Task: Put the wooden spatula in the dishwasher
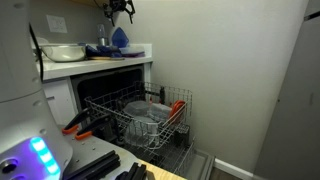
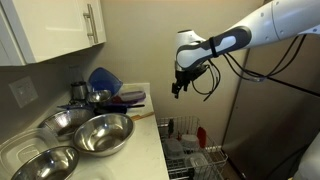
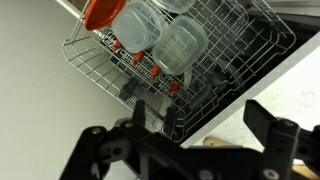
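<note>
I should next lower my gripper to the wooden spatula's handle (image 1: 121, 58) (image 3: 215, 143), near its end by the counter's edge above the rack, and close it there.
The dishwasher (image 1: 100, 95) stands open under the counter with its grey wire rack (image 1: 150, 120) pulled out; the rack also shows in an exterior view (image 2: 190, 152) and in the wrist view (image 3: 110, 70). My gripper (image 2: 179, 90) hangs high in the air above the counter's edge and the rack, also seen at the top of an exterior view (image 1: 121, 10). In the wrist view its fingers (image 3: 205, 118) are spread wide with nothing between them. A tan wooden tip (image 3: 215, 143), possibly the wooden spatula, shows on the white counter, mostly hidden by the gripper body.
Clear plastic containers (image 3: 165, 40) and an orange-red lid (image 3: 103, 12) sit in the rack. Several metal bowls (image 2: 95, 132) and a blue plastic item (image 2: 103, 78) crowd the counter. Orange-red clamps sit low on my base. A wall stands beyond the dishwasher.
</note>
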Controlling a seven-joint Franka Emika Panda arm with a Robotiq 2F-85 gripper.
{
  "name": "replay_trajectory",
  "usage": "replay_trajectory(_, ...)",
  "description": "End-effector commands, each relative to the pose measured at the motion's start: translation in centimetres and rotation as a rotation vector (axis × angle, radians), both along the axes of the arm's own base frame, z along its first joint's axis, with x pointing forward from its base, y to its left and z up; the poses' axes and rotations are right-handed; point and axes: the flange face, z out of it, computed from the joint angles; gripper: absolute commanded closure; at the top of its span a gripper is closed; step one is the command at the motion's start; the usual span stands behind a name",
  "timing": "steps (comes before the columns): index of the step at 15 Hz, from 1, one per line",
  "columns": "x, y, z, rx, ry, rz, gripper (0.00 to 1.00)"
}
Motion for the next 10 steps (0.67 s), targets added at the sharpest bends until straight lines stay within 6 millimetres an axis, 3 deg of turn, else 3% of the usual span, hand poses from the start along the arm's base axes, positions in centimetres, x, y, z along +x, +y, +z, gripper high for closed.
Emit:
replay_trajectory(1, 1.1, 1.1, -1.0, -0.112, 0.025, 0.158, 0.0)
replay_trajectory(3, 1.3, 1.6, -1.7, -0.157, 0.02, 0.245, 0.0)
replay_trajectory(4, 1.1, 1.3, -1.7, -0.106, 0.014, 0.159, 0.0)
replay_trajectory(10, 1.3, 1.4, -2.0, -0.11, 0.018, 0.165, 0.0)
